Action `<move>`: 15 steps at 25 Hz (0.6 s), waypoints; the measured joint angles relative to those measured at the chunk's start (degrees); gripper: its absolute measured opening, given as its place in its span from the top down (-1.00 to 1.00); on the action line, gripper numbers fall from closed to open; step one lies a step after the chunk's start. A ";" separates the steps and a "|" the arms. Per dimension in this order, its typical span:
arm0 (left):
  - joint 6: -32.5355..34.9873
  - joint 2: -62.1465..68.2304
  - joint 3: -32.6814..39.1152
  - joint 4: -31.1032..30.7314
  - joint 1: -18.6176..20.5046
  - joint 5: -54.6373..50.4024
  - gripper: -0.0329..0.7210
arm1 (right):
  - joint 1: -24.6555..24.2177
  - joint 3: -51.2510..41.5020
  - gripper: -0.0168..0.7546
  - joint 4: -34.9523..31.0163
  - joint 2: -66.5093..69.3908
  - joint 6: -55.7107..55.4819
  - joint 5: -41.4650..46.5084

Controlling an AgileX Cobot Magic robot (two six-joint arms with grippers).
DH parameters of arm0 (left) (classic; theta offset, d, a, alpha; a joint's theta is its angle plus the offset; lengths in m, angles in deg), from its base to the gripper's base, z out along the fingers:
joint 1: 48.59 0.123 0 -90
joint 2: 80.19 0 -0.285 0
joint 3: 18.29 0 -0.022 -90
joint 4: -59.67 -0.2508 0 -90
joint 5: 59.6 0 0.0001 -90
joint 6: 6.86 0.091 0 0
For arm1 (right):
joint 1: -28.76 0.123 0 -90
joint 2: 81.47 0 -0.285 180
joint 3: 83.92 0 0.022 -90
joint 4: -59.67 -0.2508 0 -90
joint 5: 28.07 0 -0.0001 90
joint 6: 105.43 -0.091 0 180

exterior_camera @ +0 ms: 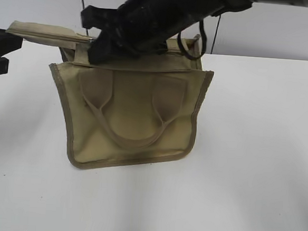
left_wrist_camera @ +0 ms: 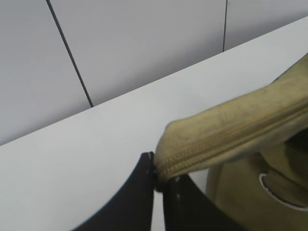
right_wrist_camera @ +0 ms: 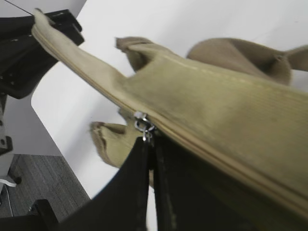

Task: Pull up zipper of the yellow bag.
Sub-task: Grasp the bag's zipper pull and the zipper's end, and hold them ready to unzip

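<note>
The robot's right gripper should release the silver pull tab at the zipper's end (exterior_camera: 173,58) that is farthest from the left gripper.
The yellow bag (exterior_camera: 133,114) stands upright on the white table, its front handle hanging down. Its top panel is stretched out to the left as a long strip. My left gripper (exterior_camera: 11,38) is shut on the end of that strip, seen close in the left wrist view (left_wrist_camera: 158,174), where the zipper (left_wrist_camera: 226,137) runs along the strip. My right arm reaches across from the upper right, with its gripper (exterior_camera: 98,47) over the bag's top left. In the right wrist view the right gripper (right_wrist_camera: 151,143) is shut on the silver pull tab (right_wrist_camera: 142,124) of the zipper (right_wrist_camera: 96,89).
The white table (exterior_camera: 257,154) extends around the bag, with a pale panelled wall (left_wrist_camera: 144,43) behind it. The table's left edge and the grey floor (right_wrist_camera: 29,183) show in the right wrist view. A black cable loop (exterior_camera: 193,44) hangs from the right arm near the bag's back right corner.
</note>
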 joint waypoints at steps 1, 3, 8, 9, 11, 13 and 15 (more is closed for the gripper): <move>0.00 0.20 0.00 0.05 0.00 -0.15 0.89 | -1.08 0.00 0.99 0.28 -0.07 0.00 1.37; 0.00 0.57 0.00 0.11 0.00 -0.45 0.89 | -3.68 0.06 0.99 1.53 -0.25 0.00 4.39; 0.00 1.92 0.00 0.34 0.00 -0.77 0.89 | -9.72 0.11 0.99 4.74 -0.25 0.05 11.44; 0.00 2.33 0.00 0.34 0.00 -0.77 0.89 | -11.04 0.11 0.99 5.22 -0.25 0.05 12.65; 0.00 2.89 0.00 0.34 0.00 -0.64 0.89 | -13.50 0.17 0.99 5.59 -0.29 0.11 14.56; 0.00 3.03 0.00 0.34 0.00 -0.50 0.89 | -15.53 0.17 0.99 5.72 -0.42 0.11 15.92; 0.00 3.03 0.00 0.34 0.00 -0.43 0.89 | -17.32 0.17 0.99 6.05 -0.53 0.11 17.12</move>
